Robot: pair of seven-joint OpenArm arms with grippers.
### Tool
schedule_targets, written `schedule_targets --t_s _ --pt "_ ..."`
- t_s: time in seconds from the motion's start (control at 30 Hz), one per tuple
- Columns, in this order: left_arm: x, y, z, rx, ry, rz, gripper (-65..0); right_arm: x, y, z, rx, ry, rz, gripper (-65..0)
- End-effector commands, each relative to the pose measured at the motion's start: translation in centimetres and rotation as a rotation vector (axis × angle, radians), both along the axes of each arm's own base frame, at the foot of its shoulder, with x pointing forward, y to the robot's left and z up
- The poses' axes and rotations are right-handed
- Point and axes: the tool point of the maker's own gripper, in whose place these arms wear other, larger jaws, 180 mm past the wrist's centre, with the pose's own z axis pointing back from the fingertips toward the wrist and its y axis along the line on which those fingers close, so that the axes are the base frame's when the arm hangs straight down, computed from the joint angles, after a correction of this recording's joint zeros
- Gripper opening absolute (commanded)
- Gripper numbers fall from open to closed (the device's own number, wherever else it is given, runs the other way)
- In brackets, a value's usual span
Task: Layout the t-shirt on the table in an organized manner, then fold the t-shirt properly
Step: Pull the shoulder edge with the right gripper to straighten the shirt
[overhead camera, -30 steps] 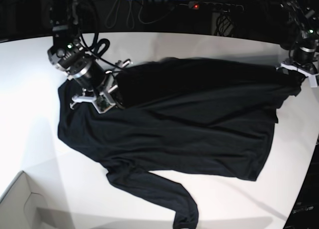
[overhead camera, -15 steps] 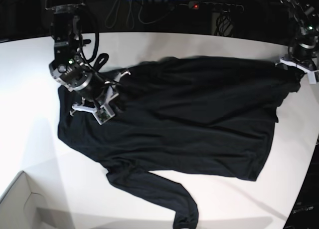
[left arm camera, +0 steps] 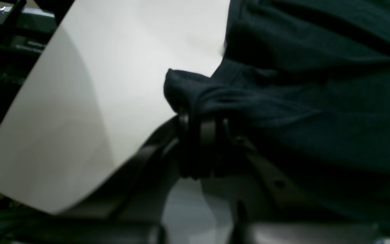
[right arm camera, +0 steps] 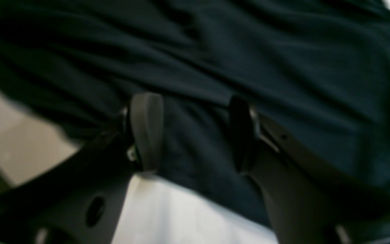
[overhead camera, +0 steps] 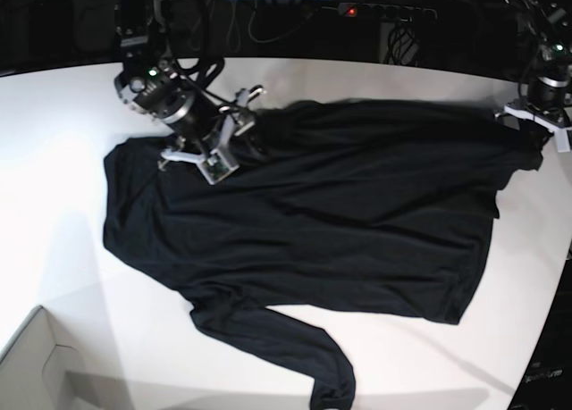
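Observation:
I need to pinch the loose near edge (overhead camera: 273, 124) with my open right gripper while my left gripper holds the t-shirt's bunched corner, before both pull back.
The black t-shirt (overhead camera: 340, 213) lies spread across the white table (overhead camera: 54, 160), one long sleeve (overhead camera: 295, 352) trailing toward the near edge. My right gripper (overhead camera: 231, 138) hovers over the shirt's far left part, near the shoulder. In the right wrist view it (right arm camera: 195, 134) is open, with the t-shirt (right arm camera: 283, 67) lying below and nothing pinched between the fingers (right arm camera: 146, 132). My left gripper (overhead camera: 534, 129) sits at the far right corner of the shirt. In the left wrist view it (left arm camera: 198, 135) is shut on a bunched tuft of t-shirt (left arm camera: 188, 91) fabric above the table (left arm camera: 96, 84).
A white box corner (overhead camera: 31, 361) sits at the near left. Cables and a power strip (overhead camera: 384, 11) run behind the far edge. The table's curved edge (overhead camera: 545, 330) cuts in at the right, close to the shirt's hem.
My right gripper opened, let go of the shirt and moved toward the far edge. The fabric there settled flatter. The left gripper kept its hold and barely moved.

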Motion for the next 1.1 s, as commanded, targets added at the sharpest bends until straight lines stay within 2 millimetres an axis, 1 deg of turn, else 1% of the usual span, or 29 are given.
schedule_targets --t_s 0.0,0.03,0.1,0.17,0.23,0.37,0.43,0.57,0.63,0.67,0.73,0.83,0.9,0.97,1.07 --pt "0.6 0.5 1.7 0.027 -0.053 -0.007 -64.9 0.3 0.9 0.8 0.035 -0.029 0.017 -33.1" --pt "0.6 0.4 1.8 0.028 -0.054 -0.008 -64.9 0.1 1.6 0.4 0.038 -0.018 0.036 -33.1" --pt "0.7 0.4 1.8 0.028 -0.056 -0.008 -64.9 -0.2 2.4 -0.2 0.043 0.002 0.056 -33.1" --pt "0.7 0.5 1.7 0.026 -0.055 -0.007 -64.9 0.2 2.6 -0.5 0.043 0.006 0.064 -33.1" --pt "0.7 0.5 1.6 0.023 -0.052 -0.004 -64.9 0.1 2.9 -1.4 0.041 0.031 0.073 -33.1" --pt "0.6 0.5 1.5 0.021 -0.050 -0.003 -64.9 -0.3 2.9 -2.8 0.037 0.071 0.074 -33.1" --pt "0.7 0.5 1.5 0.020 -0.050 -0.003 -64.9 0.1 2.9 -3.0 0.035 0.074 0.074 -33.1" --pt "0.7 0.5 1.5 0.020 -0.052 -0.003 -64.9 0.1 2.8 -4.1 0.030 0.105 0.074 -33.5" --pt "1.0 0.5 1.7 0.020 -0.059 -0.004 -64.9 0.1 2.8 -4.1 0.031 0.105 0.074 -33.9" --pt "1.1 0.5 1.7 0.019 -0.062 -0.003 -64.9 0.1 2.9 -4.0 0.039 0.097 0.073 -34.9" --pt "1.1 0.5 1.7 0.019 -0.062 -0.003 -64.9 0.3 2.9 -3.2 0.062 0.061 0.069 -40.9" --pt "1.0 0.6 1.5 0.014 -0.057 0.000 -64.9 -0.3 3.1 -2.1 0.091 0.020 0.068 -55.8" --pt "1.0 0.6 1.2 0.011 -0.052 0.003 -64.9 -0.6 3.1 -1.2 0.099 -0.005 0.063 -64.4" --pt "0.9 0.7 1.1 0.008 -0.049 0.006 -64.9 -1.3 2.8 -0.8 0.094 -0.012 0.066 -65.0" --pt "1.3 0.7 1.3 0.008 -0.060 0.006 -64.9 -2.3 2.1 -1.2 0.070 -0.003 0.078 -65.0"
